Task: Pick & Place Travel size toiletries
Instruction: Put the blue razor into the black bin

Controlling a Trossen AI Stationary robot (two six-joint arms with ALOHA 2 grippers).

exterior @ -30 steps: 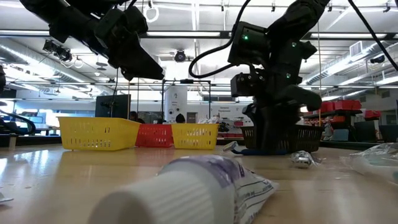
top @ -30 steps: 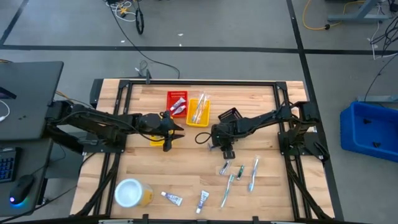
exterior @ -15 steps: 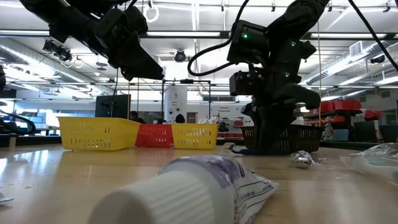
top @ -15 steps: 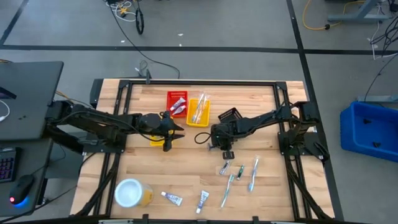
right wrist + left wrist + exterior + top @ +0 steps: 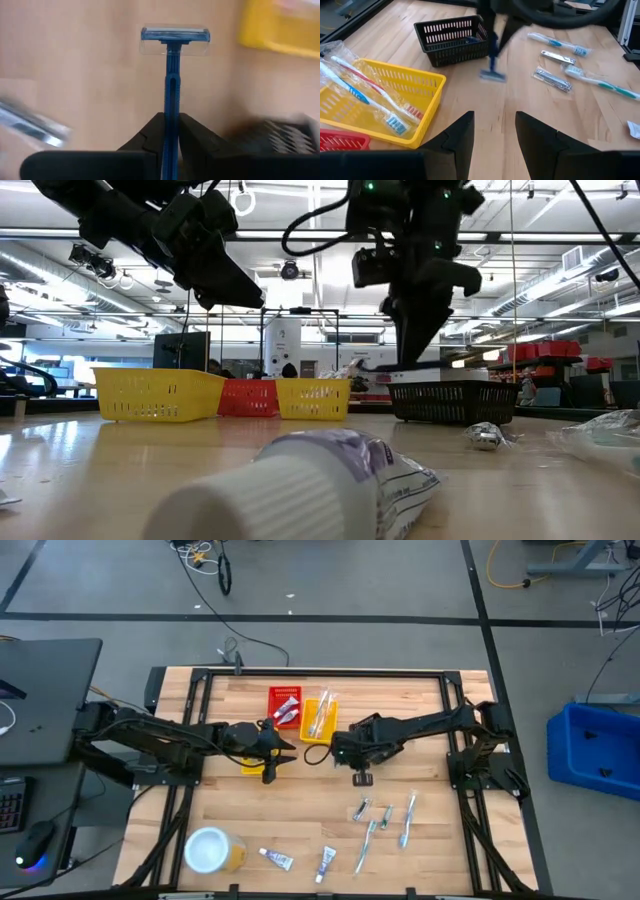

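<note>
The robot's right gripper should release the dark blue razor inside the black basket (image 5: 379, 741) (image 5: 280, 147) near the far yellow basket.
My right gripper (image 5: 357, 768) is shut on a dark blue razor (image 5: 171, 75) and hangs above the table just near of the black basket (image 5: 368, 724). My left gripper (image 5: 272, 756) is open and empty, and hovers above a yellow basket (image 5: 250, 764). Toothbrushes and packets (image 5: 385, 820) lie flat on the table nearer me. Two white tubes (image 5: 278, 859) (image 5: 326, 862) lie by the near edge. More wrapped toothbrushes lie in the far yellow basket (image 5: 365, 95). My right gripper pinches the razor's handle (image 5: 171, 107) between its two fingers (image 5: 150, 135), coming from above and pointing down. The handle runs level across the fingers. The razor is held level at their tips with its head (image 5: 175, 35) out to the left, lifted clear of the table (image 5: 492, 62).
A red basket (image 5: 285, 705) and a yellow basket (image 5: 320, 720) stand at the far middle, close to the black one. A white-topped yellow round container (image 5: 212, 850) stands near the near left corner. Bare wood shows between the baskets and the loose items.
My right gripper has risen from the table and moved a little toward the far edge and the left, after closing on the razor. The razor has come up with it, lifted clear of the wood, and now hangs beside the black basket.
</note>
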